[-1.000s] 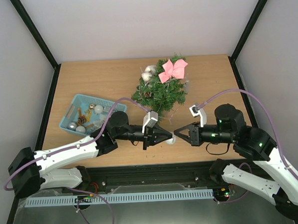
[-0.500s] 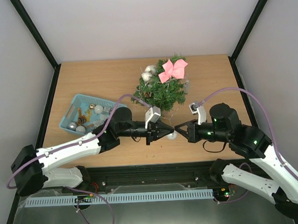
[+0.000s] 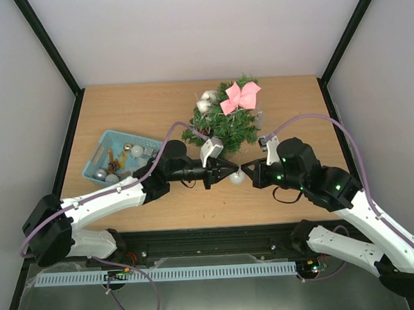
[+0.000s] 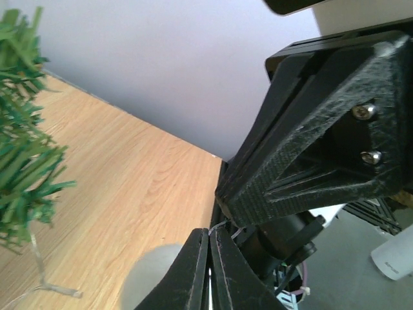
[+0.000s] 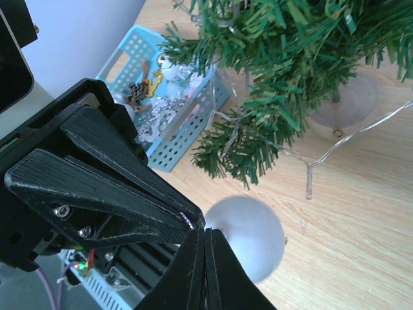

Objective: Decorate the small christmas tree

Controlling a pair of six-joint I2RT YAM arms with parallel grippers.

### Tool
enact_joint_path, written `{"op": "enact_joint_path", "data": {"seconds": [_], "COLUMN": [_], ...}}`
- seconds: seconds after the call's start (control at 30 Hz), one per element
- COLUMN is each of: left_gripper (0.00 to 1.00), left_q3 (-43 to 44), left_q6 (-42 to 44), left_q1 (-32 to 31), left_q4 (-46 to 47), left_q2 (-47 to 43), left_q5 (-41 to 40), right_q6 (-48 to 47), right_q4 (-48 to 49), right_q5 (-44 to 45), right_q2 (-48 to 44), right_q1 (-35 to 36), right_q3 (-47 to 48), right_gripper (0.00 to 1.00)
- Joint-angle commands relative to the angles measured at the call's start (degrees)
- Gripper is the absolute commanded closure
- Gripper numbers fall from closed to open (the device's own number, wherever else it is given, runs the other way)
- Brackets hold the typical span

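Observation:
The thread is pinched by my right gripper right up against my left gripper's end, so my right gripper should open and grab the thread nearer the ball (image 3: 238,171) before moving to the tree.
The small christmas tree (image 3: 223,126) stands at the table's back centre with a pink bow (image 3: 240,96) and white balls on it. Its green branches (image 5: 284,58) and clear base (image 5: 348,100) fill the top of the right wrist view. A matte white ball ornament (image 3: 237,179) hangs just in front of the tree, over the table. My left gripper (image 3: 234,172) and right gripper (image 3: 245,171) meet tip to tip above the ball. Both are shut on the ball's thin hanging thread (image 4: 222,226). The ball (image 5: 248,236) sits right below the shut right gripper (image 5: 205,231).
A teal basket (image 3: 103,143) with silver balls and pine cones sits at the left. A thin clear light wire (image 5: 335,152) trails from the tree base over the wood. Tree branches (image 4: 22,155) lie close on the left gripper's left.
Both arms have moved away from the near edge toward the tree, carrying the white ball between their tips. Both grippers stayed shut.

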Motion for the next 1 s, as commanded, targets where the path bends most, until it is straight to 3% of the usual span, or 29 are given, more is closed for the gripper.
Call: {"op": "enact_joint_path", "data": {"seconds": [0.0,0.37,0.67,0.7,0.83,0.97], "left_gripper": [0.98,0.98,0.98,0.98,0.98,0.98], "left_q3": [1.9,2.5,4.7,4.9,5.0,5.2], "left_q6": [1.1,1.7,2.8,2.7,2.7,2.6], "left_q1": [1.5,2.5,2.7,2.7,2.7,2.7], "left_q4": [1.6,1.5,-0.6,-0.7,-1.2,-1.7], "left_q2": [1.2,1.2,2.5,2.7,2.6,2.9], "left_q5": [-2.1,-6.3,-8.4,-8.5,-8.9,-8.5], "right_q6": [-1.7,-2.6,-3.1,-3.3,-3.4,-3.0], "right_q4": [1.9,5.6,6.6,6.6,7.6,9.5], "right_q5": [4.7,7.5,4.7,3.8,0.4,-3.0], "right_q2": [1.6,2.7,2.8,2.2,-0.6,-3.2], "right_q1": [0.2,-1.6,-3.8,-3.8,-3.8,-3.8], "right_q3": [-0.4,-1.2,-1.3,-1.6,-4.0,-6.9], "right_gripper": [0.99,0.99,0.99,0.96,0.72,0.67]}}
